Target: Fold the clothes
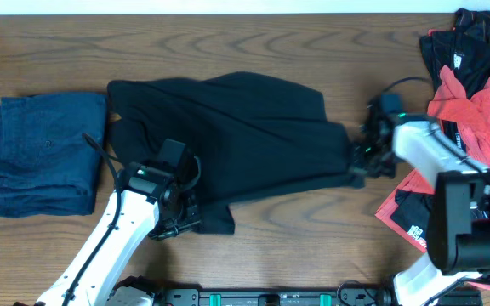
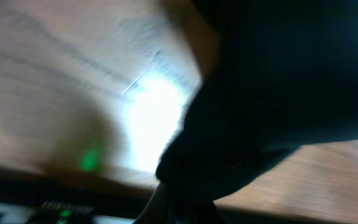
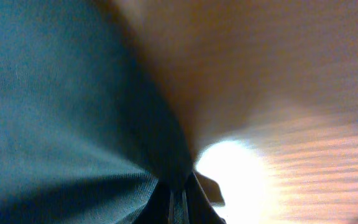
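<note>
Next, my left gripper opens and takes the cloth farther in before (image 1: 214,197) both grippers lift, because it is pinching the black garment near the tip of its lower flap.
A black garment (image 1: 236,136) lies spread across the middle of the wooden table. My left gripper (image 1: 185,217) is shut on its lower left corner; the left wrist view shows dark cloth (image 2: 278,93) bunched at the jaws (image 2: 188,208). My right gripper (image 1: 360,161) is shut on the garment's right edge; the right wrist view shows the cloth (image 3: 61,112) pinched between the closed fingers (image 3: 179,202).
A folded blue garment (image 1: 45,153) lies at the left. A pile of red and black clothes (image 1: 466,102) lies at the right edge, behind my right arm. Bare wood (image 1: 296,229) shows along the front.
</note>
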